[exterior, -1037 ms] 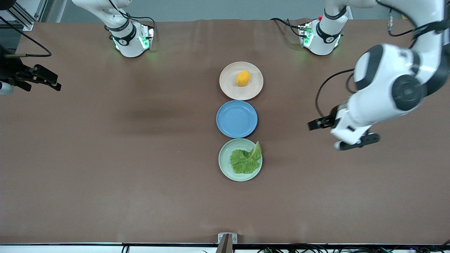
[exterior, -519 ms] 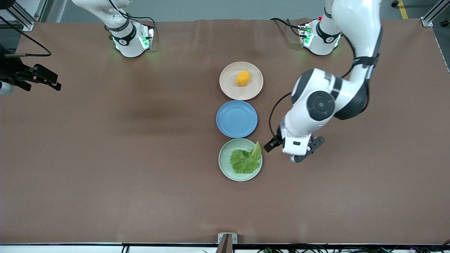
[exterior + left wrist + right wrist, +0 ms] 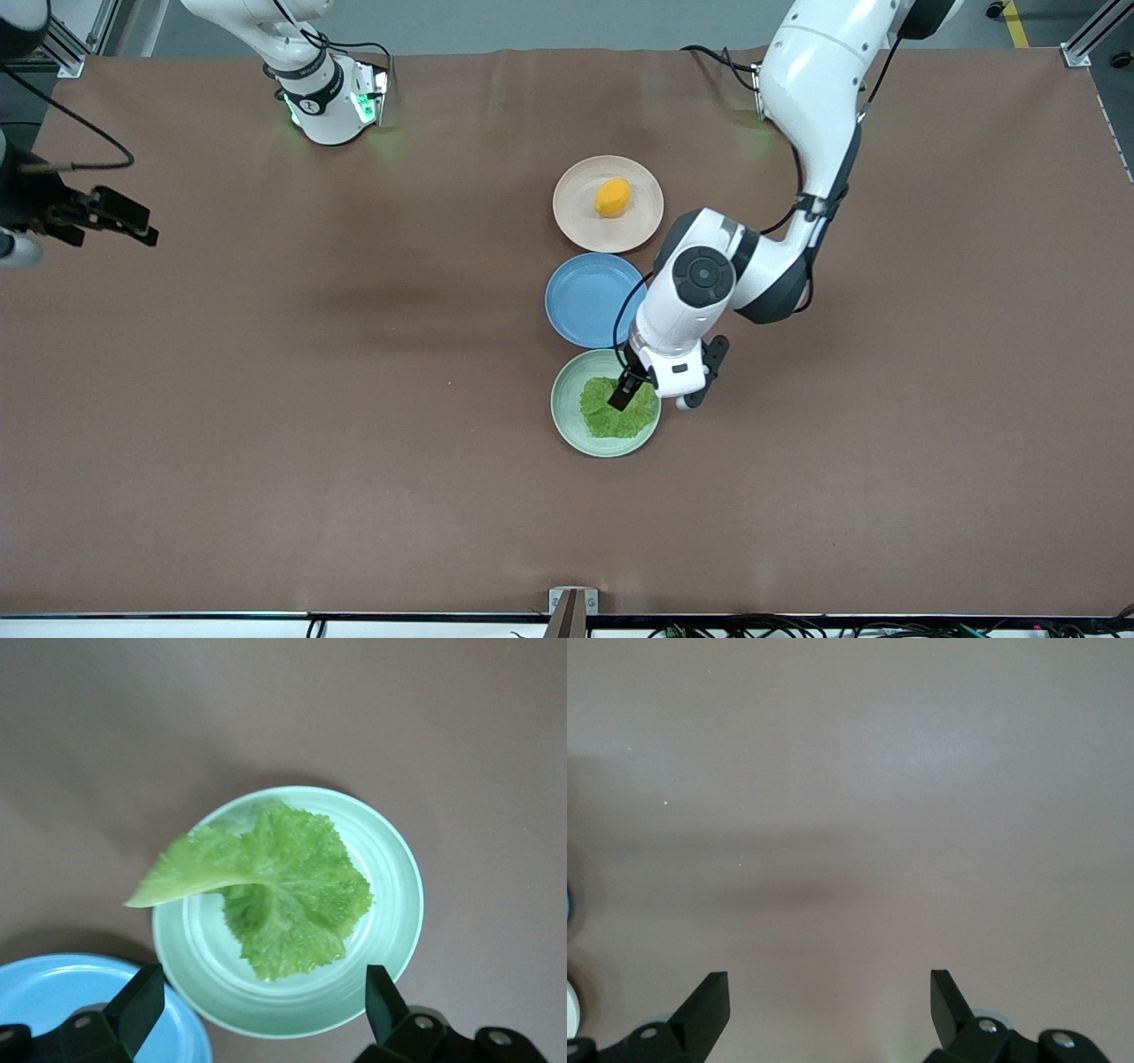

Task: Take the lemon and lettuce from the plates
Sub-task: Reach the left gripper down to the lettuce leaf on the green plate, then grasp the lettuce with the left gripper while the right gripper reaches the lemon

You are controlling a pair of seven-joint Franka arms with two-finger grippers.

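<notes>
The robot's left gripper should next close on the lettuce's broad frilly part (image 3: 597,399) (image 3: 266,943) inside the mint green plate, away from the lettuce's pale stem end.
The lemon (image 3: 612,197) lies on the beige-pink plate (image 3: 576,221), the plate closest to the robots' bases. The lettuce (image 3: 602,416) lies on the mint green plate (image 3: 567,421), the plate nearest the front camera. My left gripper (image 3: 636,390) hangs open over the lettuce and that plate's edge. In the left wrist view the lettuce (image 3: 283,895) lies flat in the mint plate (image 3: 403,904), its paler stem end sticking out over the rim, and the left gripper (image 3: 257,1010) is open and empty. My right gripper (image 3: 120,223) waits open at the right arm's end of the table; the right wrist view shows it (image 3: 827,1001) over bare table.
An empty blue plate (image 3: 589,301) sits between the two task plates, and its edge shows in the left wrist view (image 3: 80,1001). The left arm's elbow (image 3: 709,275) hangs above the table beside the blue plate. The brown table (image 3: 310,399) spreads wide around the plates.
The left arm has swung in from the left arm's end of the table until its gripper is over the lettuce plate. The right gripper has shifted only slightly.
</notes>
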